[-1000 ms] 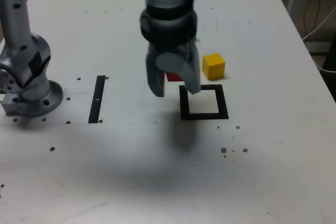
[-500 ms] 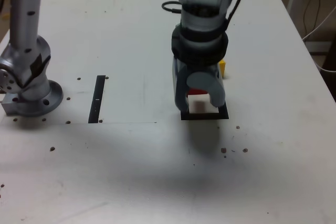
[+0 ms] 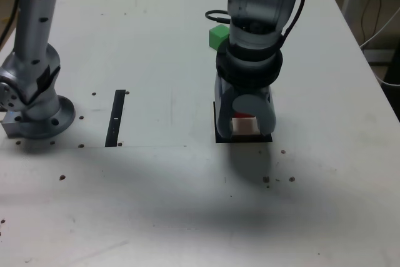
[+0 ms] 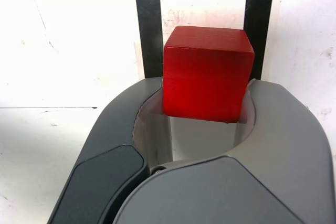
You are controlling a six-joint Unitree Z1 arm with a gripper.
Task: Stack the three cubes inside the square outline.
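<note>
The robot's gripper needs to release the red cube, now held low over the square outline, on the white centre of the square outline (image 3: 242,124) (image 4: 206,59), near the outline's near black edge.
My gripper (image 3: 245,130) is shut on the red cube (image 3: 240,115) and hangs low over the square outline (image 3: 220,137). In the wrist view the red cube (image 4: 207,74) sits between the grey fingers (image 4: 128,129), over the outline's white centre, with the black frame (image 4: 149,24) showing around it. Whether the cube touches the table I cannot tell. The green cube (image 3: 219,35) stands on the table behind the arm, toward the far side. The yellow cube is hidden behind the arm.
A narrow black strip (image 3: 115,117) lies on the white table at the exterior view's left of the outline. The arm's base (image 3: 34,98) stands at the far left. Small dark specks (image 3: 278,178) dot the near side.
The gripper carried the red cube to the exterior view's right and down, from beside the outline to over it. The green cube came into view; the arm now covers the yellow cube.
</note>
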